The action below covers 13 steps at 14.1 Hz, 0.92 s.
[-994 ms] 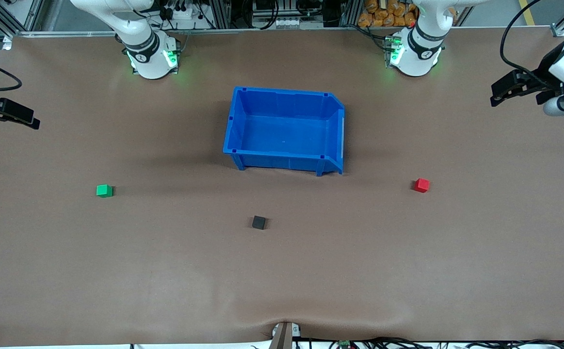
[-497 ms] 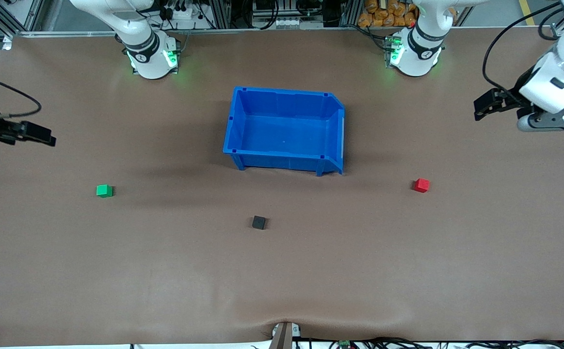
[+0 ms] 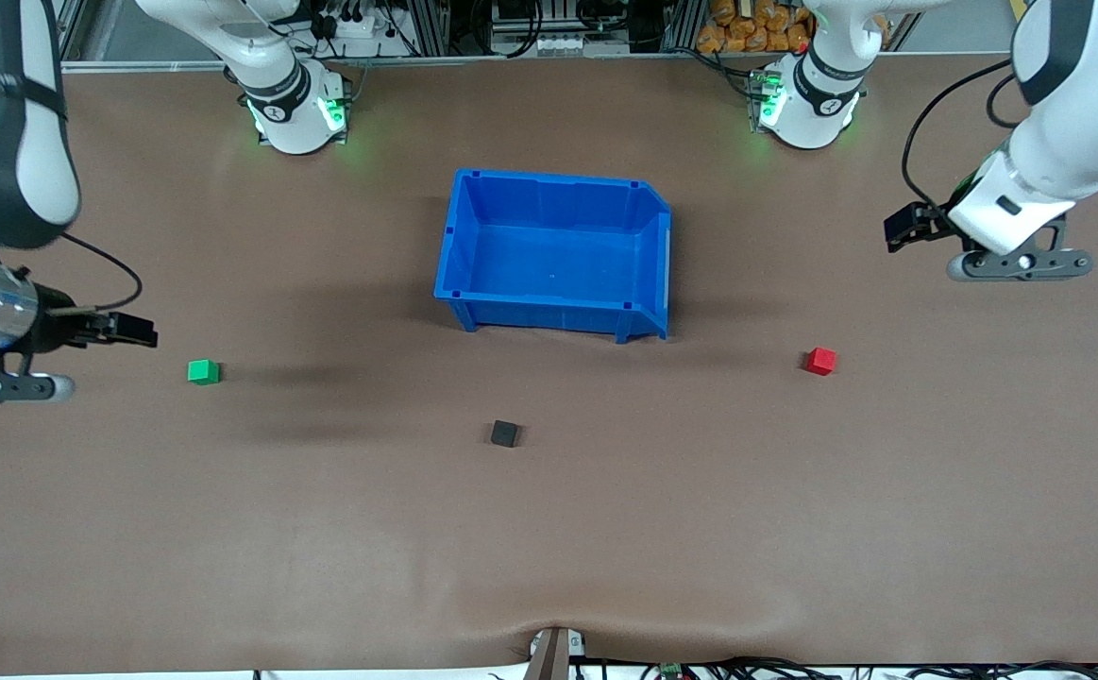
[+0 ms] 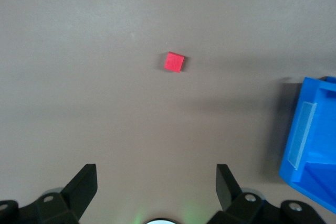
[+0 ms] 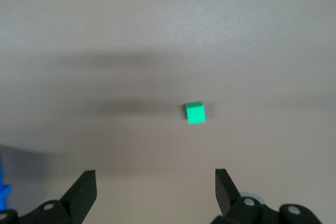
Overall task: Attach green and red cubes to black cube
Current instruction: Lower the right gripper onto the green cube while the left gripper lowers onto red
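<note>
The green cube belongs against the black cube, so next my right gripper will go to the green cube's opposite sides (image 3: pixel 204 372) (image 5: pixel 196 113) and close there.
The green cube (image 3: pixel 202 371) rests on the brown table toward the right arm's end, and the right wrist view shows it too (image 5: pixel 195 113). The red cube (image 3: pixel 819 361) sits toward the left arm's end and also appears in the left wrist view (image 4: pixel 174 62). Between them, nearer the front camera, lies the black cube (image 3: pixel 504 433). My right gripper (image 3: pixel 138 331) hangs open in the air beside the green cube, nothing in it (image 5: pixel 155 179). My left gripper (image 3: pixel 900 232) is open and empty above bare table, apart from the red cube (image 4: pixel 156 174).
A large blue bin (image 3: pixel 643 255), empty, stands mid-table, farther from the front camera than the cubes; its corner shows in the left wrist view (image 4: pixel 310 140). Both arm bases stand along the table's back edge. A small clamp (image 3: pixel 553 650) sits at the front edge.
Both arms have swung in from the table's ends: the right gripper came down toward the green cube, the left gripper moved inward toward the red cube. The cubes have not moved.
</note>
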Motion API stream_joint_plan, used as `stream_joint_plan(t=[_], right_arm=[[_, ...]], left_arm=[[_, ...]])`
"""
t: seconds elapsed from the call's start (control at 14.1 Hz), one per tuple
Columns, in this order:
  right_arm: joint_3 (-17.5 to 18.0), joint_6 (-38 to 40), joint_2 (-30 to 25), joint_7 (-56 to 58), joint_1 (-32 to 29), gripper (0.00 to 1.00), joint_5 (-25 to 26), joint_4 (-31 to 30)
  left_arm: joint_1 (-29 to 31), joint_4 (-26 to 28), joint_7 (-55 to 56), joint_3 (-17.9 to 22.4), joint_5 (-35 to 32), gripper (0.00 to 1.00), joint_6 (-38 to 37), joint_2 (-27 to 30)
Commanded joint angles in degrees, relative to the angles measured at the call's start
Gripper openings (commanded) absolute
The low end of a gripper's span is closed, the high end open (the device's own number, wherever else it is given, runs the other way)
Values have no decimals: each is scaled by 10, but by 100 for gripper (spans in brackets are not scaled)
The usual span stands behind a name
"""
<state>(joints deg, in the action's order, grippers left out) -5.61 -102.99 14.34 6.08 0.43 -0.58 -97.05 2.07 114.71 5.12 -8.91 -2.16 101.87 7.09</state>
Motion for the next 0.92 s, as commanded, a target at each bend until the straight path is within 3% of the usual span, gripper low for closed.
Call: stream_joint_plan(t=[0.0,0.21,0.57,0.85], right_arm=[[3,-97,-18,23,-20,100,5,-104],[3,-172,-18,38,-12,100,5,-161],[3,-287,-19,88,-21,100,5,-245],[3,-382,-10,115,-38,100,5,-309]], left_arm=[[4,64,-17,-4,-5,100,50,16],[4,89,-17,-4,-4,100,75,7],[9,116,-20,-5,4,100,112,-58],[18,142,-188,-3,-2,100,201,-95]])
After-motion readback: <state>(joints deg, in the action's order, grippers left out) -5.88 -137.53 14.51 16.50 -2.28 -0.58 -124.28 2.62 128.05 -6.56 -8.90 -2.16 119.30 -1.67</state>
